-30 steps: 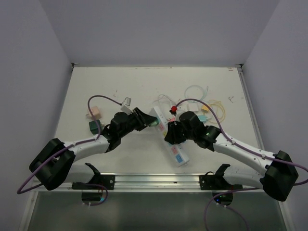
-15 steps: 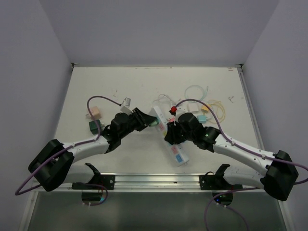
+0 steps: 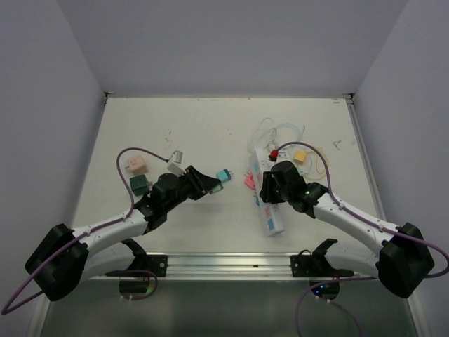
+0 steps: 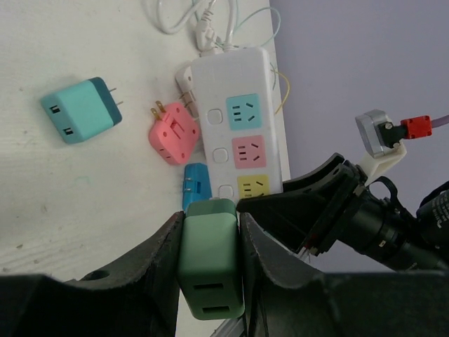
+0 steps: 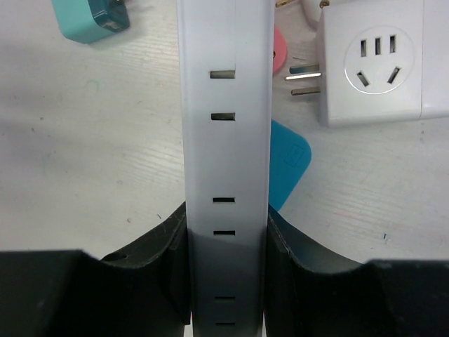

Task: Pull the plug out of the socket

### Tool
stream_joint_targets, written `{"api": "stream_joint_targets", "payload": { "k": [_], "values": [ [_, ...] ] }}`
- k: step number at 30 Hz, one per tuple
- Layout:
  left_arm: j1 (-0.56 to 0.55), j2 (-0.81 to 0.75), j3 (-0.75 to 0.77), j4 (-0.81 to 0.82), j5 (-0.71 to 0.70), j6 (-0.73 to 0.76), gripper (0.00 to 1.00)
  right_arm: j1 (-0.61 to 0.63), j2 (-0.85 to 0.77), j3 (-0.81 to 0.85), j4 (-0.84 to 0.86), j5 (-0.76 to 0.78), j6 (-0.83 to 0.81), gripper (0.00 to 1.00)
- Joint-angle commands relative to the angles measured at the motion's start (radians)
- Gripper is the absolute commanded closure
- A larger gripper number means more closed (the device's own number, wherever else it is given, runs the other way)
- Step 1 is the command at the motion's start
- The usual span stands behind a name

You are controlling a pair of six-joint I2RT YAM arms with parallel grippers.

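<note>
The robot's right gripper will release the socket on the table (image 3: 173, 169) between the dark green cube and the teal cube.
The socket, a long white power strip (image 3: 272, 220) with teal, pink and yellow outlet faces (image 4: 238, 119), lies right of centre. My right gripper (image 3: 267, 197) is shut across its body; in the right wrist view the strip (image 5: 224, 140) runs up between the fingers (image 5: 226, 274). My left gripper (image 3: 213, 185) is shut on a green plug cube (image 4: 210, 260), held clear to the left of the strip, apart from it. The plug's prongs are hidden.
A teal cube (image 3: 223, 175), a pink adapter (image 3: 248, 181) and a blue adapter (image 4: 196, 184) lie by the strip's left side. A white adapter (image 5: 379, 67) and cables (image 3: 280, 133) sit behind. Pink (image 3: 135, 163) and dark green (image 3: 139, 184) cubes lie at the left.
My left gripper has drawn back to the left with the green plug, now separate from the strip. The right gripper and the strip have shifted right and turned more upright.
</note>
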Motion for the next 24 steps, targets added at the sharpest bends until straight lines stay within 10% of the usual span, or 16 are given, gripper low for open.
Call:
{"api": "stream_joint_targets", "payload": {
  "k": [1, 24],
  "values": [
    [-0.004, -0.036, -0.033, -0.058, -0.026, 0.038, 1.0, -0.007, -0.058, 0.034, 0.04, 0.019, -0.001, 1.0],
    [-0.004, 0.601, 0.238, 0.114, 0.065, 0.021, 0.83, -0.015, -0.247, 0.247, -0.068, -0.099, -0.085, 1.0]
  ]
}}
